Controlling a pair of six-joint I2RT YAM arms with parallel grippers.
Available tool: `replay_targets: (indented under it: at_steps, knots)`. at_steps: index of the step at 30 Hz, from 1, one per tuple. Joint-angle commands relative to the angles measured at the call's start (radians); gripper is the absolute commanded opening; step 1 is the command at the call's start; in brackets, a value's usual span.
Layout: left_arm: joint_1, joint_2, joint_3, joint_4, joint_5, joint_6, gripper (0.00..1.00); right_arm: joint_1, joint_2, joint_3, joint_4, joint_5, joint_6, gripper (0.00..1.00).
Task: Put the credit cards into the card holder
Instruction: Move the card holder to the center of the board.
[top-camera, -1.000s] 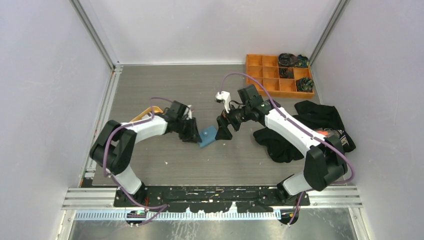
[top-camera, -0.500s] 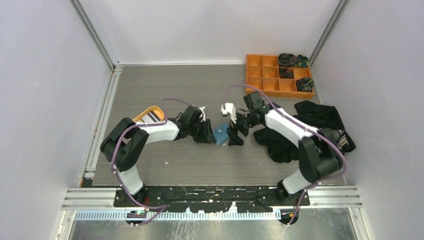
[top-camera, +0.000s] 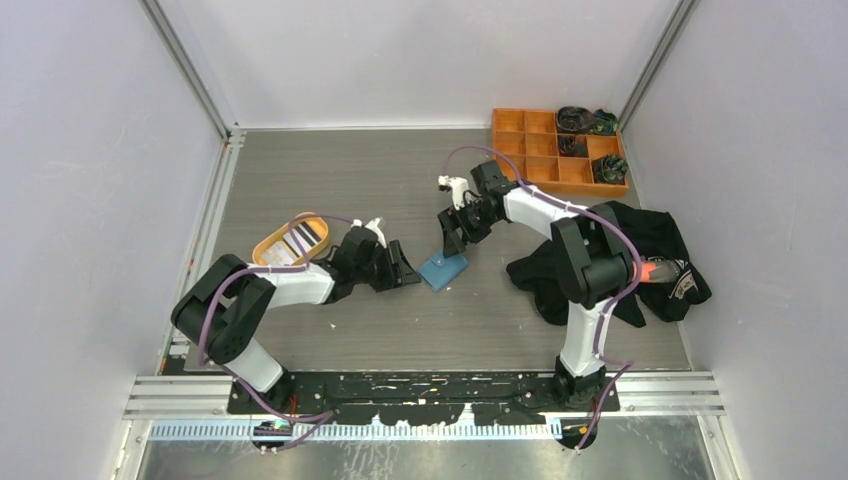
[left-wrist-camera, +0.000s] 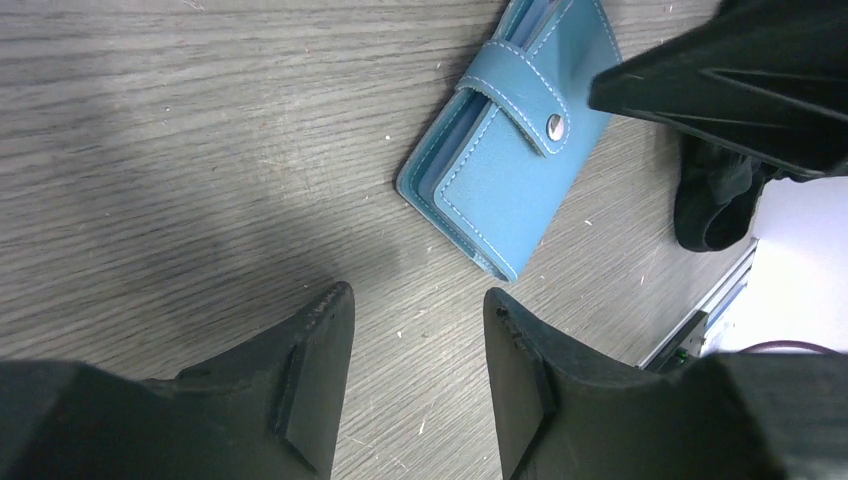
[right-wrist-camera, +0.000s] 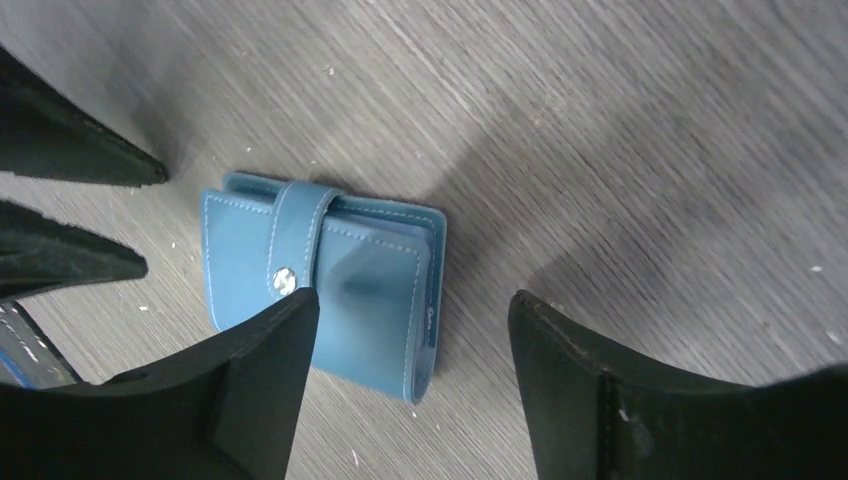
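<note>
The snapped tab holds the blue card holder shut, so I will pinch the card holder's near end (left-wrist-camera: 472, 228) with my left gripper while my right gripper takes the tab.
The blue card holder (top-camera: 444, 270) lies flat on the table, folded shut with its tab snapped (left-wrist-camera: 510, 165). My left gripper (top-camera: 404, 268) is just left of it, open and empty, its tips (left-wrist-camera: 415, 300) a short way off the holder's corner. My right gripper (top-camera: 452, 236) hovers over the holder's far side, open. In the right wrist view the holder (right-wrist-camera: 250, 260) shows partly between the right gripper's (right-wrist-camera: 412, 300) fingers, with nothing gripped. The credit cards (top-camera: 296, 238), white with dark stripes, lie in an orange oval tray at the left.
The orange oval tray (top-camera: 272, 254) sits behind my left forearm. An orange compartment box (top-camera: 540, 150) with dark items stands at the far right. A heap of black cloth (top-camera: 620, 255) lies under the right arm.
The left gripper has opened and drawn back to the left, leaving the card holder flat on the table. The right gripper has moved toward the far side and narrowed somewhat.
</note>
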Motion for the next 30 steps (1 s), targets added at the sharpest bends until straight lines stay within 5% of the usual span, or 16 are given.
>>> replay_targets:
  at_steps: [1, 8, 13, 19, 23, 28, 30]
  knots:
    - [0.009, 0.007, -0.013, 0.070, -0.020, -0.022, 0.51, 0.003, 0.039, 0.064, -0.077, -0.044, 0.084, 0.70]
    - [0.009, 0.091, 0.059, 0.057, 0.048, -0.031, 0.46, 0.019, 0.006, 0.008, -0.182, -0.163, 0.053, 0.42]
    - [0.006, 0.141, 0.109, 0.051, 0.094, -0.032, 0.39, 0.108, -0.149, -0.143, -0.195, -0.182, 0.048, 0.40]
    - [-0.010, 0.170, 0.152, 0.050, 0.156, -0.006, 0.33, 0.143, -0.355, -0.256, -0.152, -0.106, 0.044, 0.66]
    - [-0.010, 0.114, 0.165, 0.007, 0.107, 0.045, 0.33, 0.072, -0.451, -0.239, -0.171, -0.063, -0.043, 0.68]
    - [-0.011, -0.116, 0.108, -0.038, -0.033, 0.189, 0.38, 0.066, -0.640, -0.312, -0.263, -0.302, -0.493, 0.72]
    - [-0.010, -0.224, 0.061, -0.039, -0.066, 0.232, 0.43, 0.078, -0.702, -0.364, -0.319, -0.384, -0.807, 0.92]
